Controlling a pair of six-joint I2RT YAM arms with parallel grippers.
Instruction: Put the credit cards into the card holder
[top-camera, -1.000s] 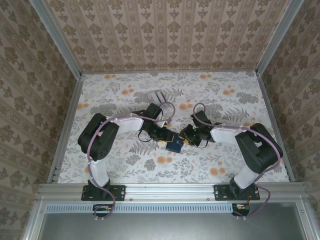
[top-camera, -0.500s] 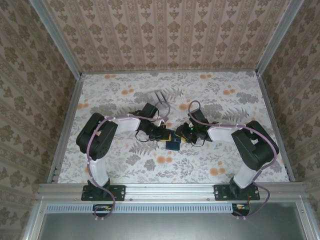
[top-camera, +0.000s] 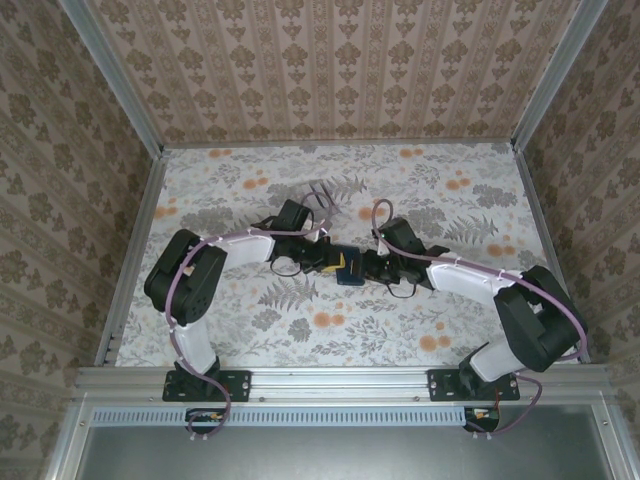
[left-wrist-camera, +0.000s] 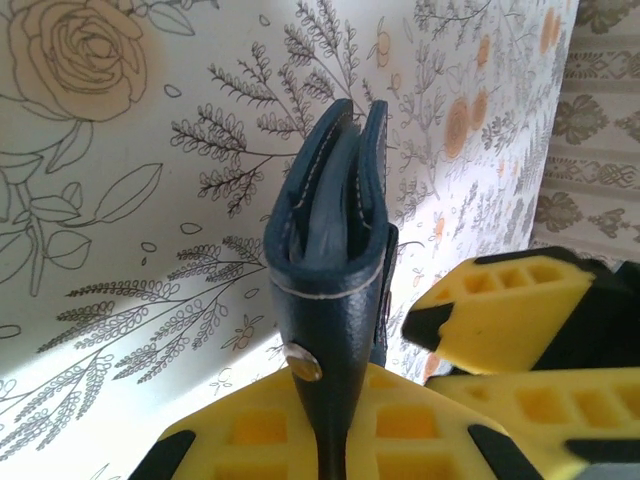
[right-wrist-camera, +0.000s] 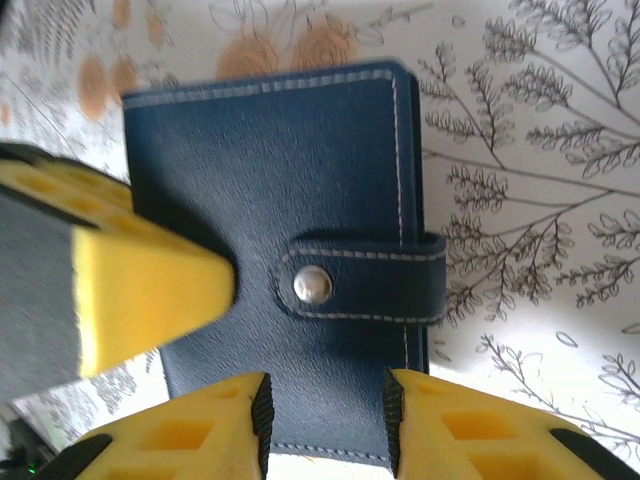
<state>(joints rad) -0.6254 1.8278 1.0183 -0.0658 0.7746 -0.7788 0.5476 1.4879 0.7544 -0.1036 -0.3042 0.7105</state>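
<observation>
My left gripper should open and take one cover's loose edge (left-wrist-camera: 338, 114) while my right gripper takes the other, because my left gripper is pinching both covers of the card holder together.
The card holder (top-camera: 349, 272), a dark navy case with white stitching, sits between both arms at the table's middle. In the left wrist view I see the card holder (left-wrist-camera: 330, 250) edge-on, folded, with my left gripper (left-wrist-camera: 335, 400) shut on its lower part near a silver snap. In the right wrist view the card holder (right-wrist-camera: 280, 170) shows its flat face, the fastening tab snapped. My right gripper (right-wrist-camera: 325, 410) is open, its two fingers spread in front of the holder's lower edge. The credit cards are hidden or out of view.
The floral tablecloth (top-camera: 430, 190) has free room at the back and on both sides. Patterned walls and aluminium rails (top-camera: 135, 250) bound the table. Purple cables (top-camera: 325, 195) loop above both wrists. A yellow finger of the left gripper (right-wrist-camera: 140, 290) sits at the holder's left side.
Both grippers and the card holder have shifted toward the back of the table. The right arm has raised its gripper, its elbow moving out to the right.
</observation>
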